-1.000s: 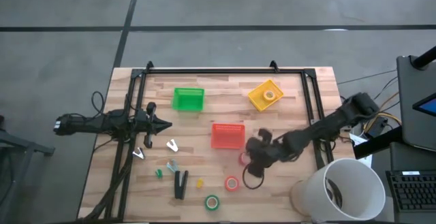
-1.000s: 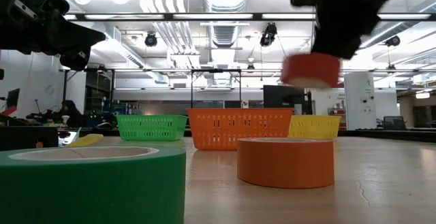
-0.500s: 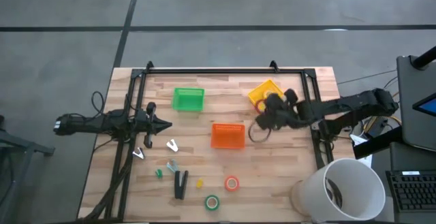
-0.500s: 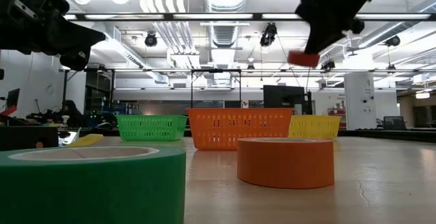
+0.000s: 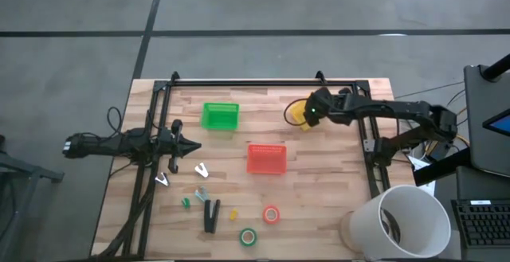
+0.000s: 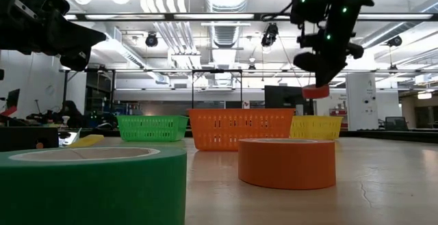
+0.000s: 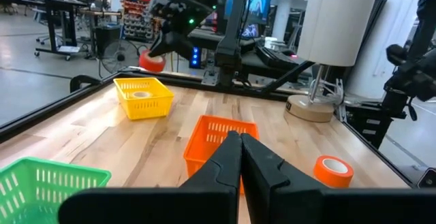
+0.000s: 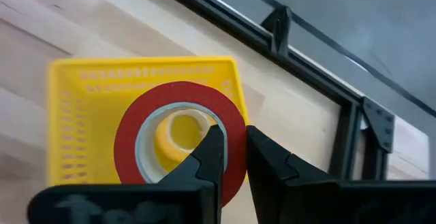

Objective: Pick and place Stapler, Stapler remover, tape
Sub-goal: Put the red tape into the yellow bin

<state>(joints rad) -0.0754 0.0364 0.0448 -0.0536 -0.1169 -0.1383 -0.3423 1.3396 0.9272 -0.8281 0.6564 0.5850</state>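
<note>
Next, my right gripper lets go of the red tape roll on top of the yellow tape roll in the yellow basket (image 5: 306, 116) (image 8: 182, 134).
My right gripper (image 5: 307, 112) is shut on a red tape roll (image 8: 178, 137) in the air above the yellow basket (image 8: 75, 108), where a yellow tape roll (image 8: 178, 130) lies. The low view shows the red roll (image 6: 315, 91) hanging above the baskets. My left gripper (image 5: 195, 145) is shut and empty at the table's left. The black stapler (image 5: 211, 214), an orange tape roll (image 5: 272, 213) and a green tape roll (image 5: 249, 236) lie flat on the table near its near edge. My right gripper holds the red roll by its wall (image 8: 235, 125), one finger (image 8: 208, 159) inside the roll's hole and the other (image 8: 269, 166) outside. The fingers come from above. The roll hangs level below them, clear of the yellow basket.
An orange basket (image 5: 266, 158) stands mid-table and a green basket (image 5: 220, 116) at the far left. Small metal and coloured pieces (image 5: 202, 170) lie near the stapler. A black frame (image 5: 255, 83) rims the table. A big white lamp (image 5: 402, 222) stands at the near right corner.
My right gripper has carried the red tape roll from the table's near right part up and toward the far edge. It now holds the roll over the yellow basket, and has stayed shut on it.
</note>
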